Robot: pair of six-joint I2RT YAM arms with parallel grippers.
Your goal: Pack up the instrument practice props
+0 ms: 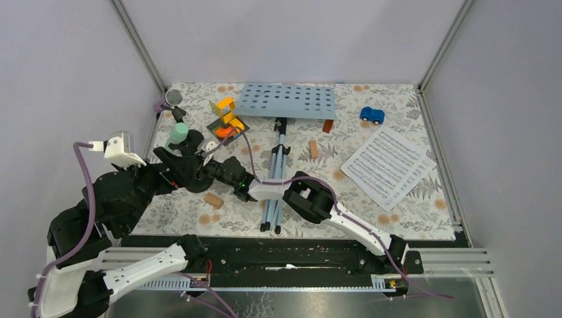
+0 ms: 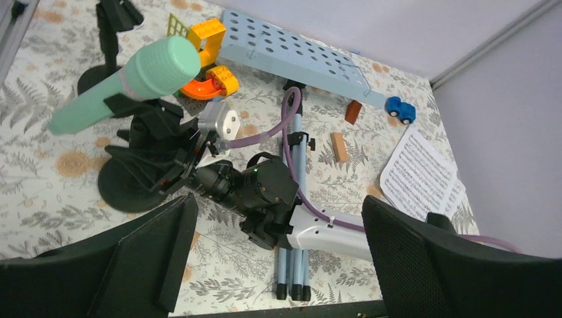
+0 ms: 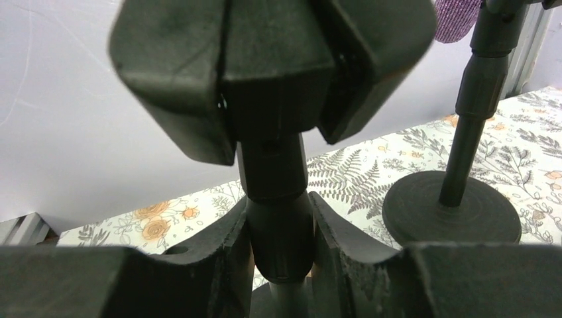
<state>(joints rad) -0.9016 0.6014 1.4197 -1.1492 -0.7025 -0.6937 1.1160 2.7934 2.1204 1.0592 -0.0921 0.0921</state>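
Note:
I need to release the black mic holder from my right gripper on the mat (image 1: 303, 180) between the tripod legs and sheet-music pages.
My right gripper (image 1: 190, 165) is shut on the stem of a black round-based mic holder (image 3: 272, 169) that carries the mint-green microphone (image 1: 178, 134), (image 2: 129, 79). In the right wrist view the jaws (image 3: 278, 228) clamp the stem from both sides. The second holder (image 1: 177, 116), (image 3: 457, 199) stands behind it with the purple glitter microphone (image 1: 167, 101). The pale blue music rack (image 1: 288, 101) lies flat with its folded tripod legs (image 1: 275, 185) pointing toward me. The sheet-music pages (image 1: 388, 165) lie at the right. My left gripper (image 1: 162, 175), (image 2: 278, 265) hovers open and empty at the left.
A small blue toy car (image 1: 372, 115) sits at the back right. Brown wooden blocks lie by the rack (image 1: 328, 126), beside the tripod (image 1: 313, 148) and at the front left (image 1: 213, 200). An orange and yellow brick toy (image 1: 226, 119) sits left of the rack. Walls enclose the mat.

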